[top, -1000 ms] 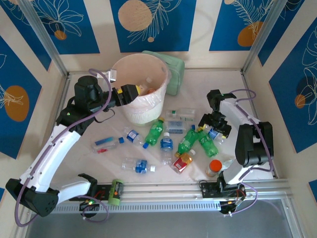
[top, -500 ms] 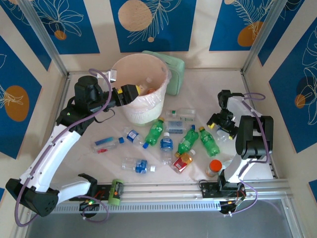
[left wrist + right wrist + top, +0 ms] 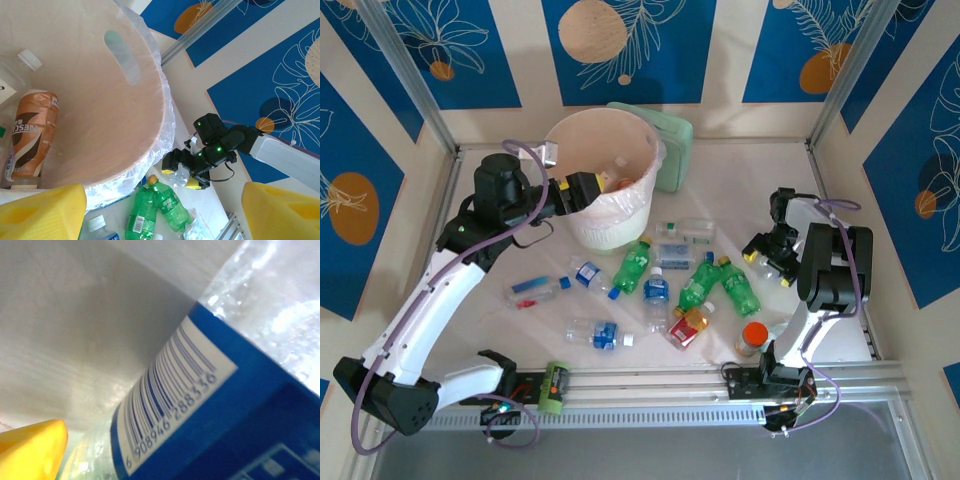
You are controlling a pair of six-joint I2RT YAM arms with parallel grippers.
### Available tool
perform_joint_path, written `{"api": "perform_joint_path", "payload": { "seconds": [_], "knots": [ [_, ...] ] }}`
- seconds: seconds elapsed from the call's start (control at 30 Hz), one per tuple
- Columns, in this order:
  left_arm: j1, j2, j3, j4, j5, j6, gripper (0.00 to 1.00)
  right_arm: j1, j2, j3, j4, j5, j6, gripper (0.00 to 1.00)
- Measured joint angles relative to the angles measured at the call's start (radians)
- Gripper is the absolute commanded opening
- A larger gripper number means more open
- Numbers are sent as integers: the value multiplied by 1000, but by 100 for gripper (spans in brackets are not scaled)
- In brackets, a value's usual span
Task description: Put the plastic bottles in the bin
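The clear bottle lies at a slant across my right gripper's fingers. I need to keep them open, turn square to the bottle, and close around its blue label (image 3: 230, 415) before lifting.
The bin (image 3: 605, 228), a white bucket with a pinkish liner, stands at the back left, and its inside (image 3: 100, 100) holds a brown-labelled bottle (image 3: 31, 135). My left gripper (image 3: 582, 190) hovers open at the near rim, its yellow fingers (image 3: 45, 212) wide apart with nothing between them. My right gripper (image 3: 767, 255) is open, low at a clear bottle with a blue barcode label (image 3: 200, 405) at the right of the pile. On the table lie green bottles (image 3: 633, 265) (image 3: 700, 283) (image 3: 740, 288), a red-yellow labelled bottle (image 3: 688, 325) and several clear blue-labelled bottles (image 3: 600, 335).
A pale green flat box (image 3: 672, 150) leans behind the bin. An orange-capped clear container (image 3: 752, 338) stands near the right arm's base. Blue patterned walls close in on three sides, and a metal rail (image 3: 650, 385) runs along the front.
My right gripper has moved to the right, off the green bottles, down to the clear bottle, and the arm has folded back. The left arm has barely moved.
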Motion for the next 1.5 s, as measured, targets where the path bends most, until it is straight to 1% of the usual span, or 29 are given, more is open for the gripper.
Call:
{"api": "perform_joint_path", "payload": {
  "seconds": [0.33,0.63,0.9,0.97,1.0,1.07,1.13,1.33,1.5],
  "knots": [
    [0,0,-8,14,0,-3,81,-3,0,0,21,-18,1,79],
    [0,0,-8,14,0,-4,81,21,-16,0,19,-13,1,73],
    [0,0,-8,18,0,-14,81,105,-100,0,-8,16,1,71],
    [0,0,-8,17,0,-14,81,127,-127,1,-16,24,1,72],
    [0,0,-8,17,0,-14,81,134,-137,1,-18,25,1,74],
    [0,0,-8,17,0,-14,81,144,-158,2,-29,30,11,89],
    [0,0,-8,17,0,-14,81,142,-167,7,-43,35,19,94],
    [0,0,-8,18,0,-19,81,66,-168,24,-62,11,115,100],
    [0,0,-8,18,0,-22,81,33,-166,52,-63,-19,226,98]
  ]
}}
